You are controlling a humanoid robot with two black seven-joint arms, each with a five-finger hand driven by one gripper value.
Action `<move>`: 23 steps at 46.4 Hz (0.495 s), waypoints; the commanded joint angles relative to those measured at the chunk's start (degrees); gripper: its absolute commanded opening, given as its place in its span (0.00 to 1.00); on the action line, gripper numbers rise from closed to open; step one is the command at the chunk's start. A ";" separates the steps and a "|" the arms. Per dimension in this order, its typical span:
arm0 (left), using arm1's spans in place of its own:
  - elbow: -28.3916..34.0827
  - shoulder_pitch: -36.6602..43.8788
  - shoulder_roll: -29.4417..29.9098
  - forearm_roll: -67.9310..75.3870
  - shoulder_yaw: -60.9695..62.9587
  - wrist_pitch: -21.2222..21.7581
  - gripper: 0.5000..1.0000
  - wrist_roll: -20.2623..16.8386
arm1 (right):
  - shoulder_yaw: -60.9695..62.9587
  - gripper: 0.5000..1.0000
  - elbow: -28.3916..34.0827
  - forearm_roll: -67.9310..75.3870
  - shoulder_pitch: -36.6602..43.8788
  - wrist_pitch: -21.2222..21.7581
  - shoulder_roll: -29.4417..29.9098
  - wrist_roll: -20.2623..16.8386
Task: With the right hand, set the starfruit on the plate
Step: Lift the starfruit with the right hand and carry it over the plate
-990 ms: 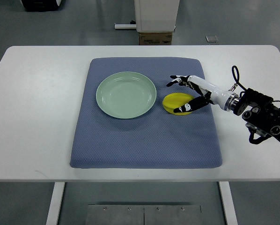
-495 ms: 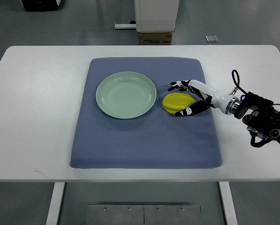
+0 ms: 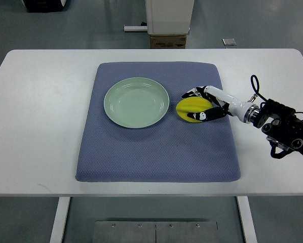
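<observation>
Next, my right gripper sets the starfruit down on the pale green plate [image 3: 147, 111], between the plate's middle and its near rim. The starfruit still rests on the blue mat.
A yellow starfruit [image 3: 189, 108] lies on the blue mat [image 3: 158, 152], just right of the pale green plate [image 3: 136, 102]. My right hand [image 3: 198, 104] comes in from the right edge and its fingers are closed around the fruit from both sides, the thumb [image 3: 204, 116] at the near side and the other fingers [image 3: 191, 93] at the far side. The fruit still rests on the mat. The plate holds nothing.
The mat lies on a white table [image 3: 40, 116]. The right forearm and its black wrist unit [image 3: 286, 131] stretch over the table's right side. A white machine base and a cardboard box [image 3: 167, 40] stand beyond the far edge.
The right hand has lowered and its fingers have drawn in from a spread pose to clasp the starfruit. The fruit stays in about the same spot.
</observation>
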 commanded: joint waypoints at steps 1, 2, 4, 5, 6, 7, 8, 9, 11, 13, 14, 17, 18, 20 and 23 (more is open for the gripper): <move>0.00 0.00 0.00 -0.01 0.03 0.01 1.00 0.00 | 0.31 0.00 0.09 0.38 0.94 0.01 0.00 -0.04; 0.00 0.00 0.00 -0.01 0.03 -0.08 1.00 0.00 | 0.40 0.00 0.09 0.46 1.21 0.01 0.00 -0.04; 0.00 0.00 0.00 0.00 -0.05 0.01 1.00 0.00 | 0.49 0.00 0.09 0.55 1.73 -0.08 0.00 -0.13; 0.00 0.00 0.00 -0.01 0.03 0.01 1.00 0.00 | 0.57 0.00 0.09 0.64 2.17 -0.08 0.00 -0.30; 0.00 0.00 0.00 -0.01 0.03 0.01 1.00 0.00 | 0.66 0.00 0.09 0.64 2.52 -0.08 0.00 -0.48; 0.00 0.00 0.00 -0.01 0.03 0.01 1.00 0.00 | 0.75 0.00 0.09 0.73 2.87 0.01 0.00 -0.65; 0.00 0.00 0.00 -0.01 0.03 0.01 1.00 0.00 | 0.93 0.00 0.09 0.73 3.23 -0.08 0.00 -0.83; 0.00 0.00 0.00 -0.01 -0.05 0.01 1.00 0.00 | 1.19 0.00 0.09 0.73 3.49 -0.08 0.00 -1.00; 0.00 0.00 0.00 -0.01 -0.05 0.01 1.00 0.00 | 2.07 0.00 0.09 0.73 3.76 -0.08 0.09 -1.62; 0.00 0.00 0.00 -0.01 0.03 0.01 1.00 0.00 | 3.21 0.00 0.09 0.73 4.02 -0.08 0.44 -2.49; 0.00 0.00 0.00 -0.01 0.03 0.01 1.00 0.00 | 3.82 0.00 0.09 0.73 4.19 -0.08 0.70 -3.02; 0.00 0.00 0.00 -0.01 0.03 -0.08 1.00 0.00 | 5.32 0.00 0.09 0.73 4.81 -0.08 2.02 -4.52; 0.00 0.00 0.00 -0.01 0.03 0.01 1.00 0.00 | 5.67 0.00 0.17 0.73 5.07 -0.08 2.45 -4.96; 0.00 0.00 0.00 -0.01 0.03 0.01 1.00 0.00 | 5.94 0.00 0.17 0.73 5.69 -0.08 3.16 -5.66; 0.00 0.00 0.00 -0.01 0.03 0.01 1.00 0.00 | 5.94 0.00 0.17 0.73 6.57 -0.08 4.30 -6.28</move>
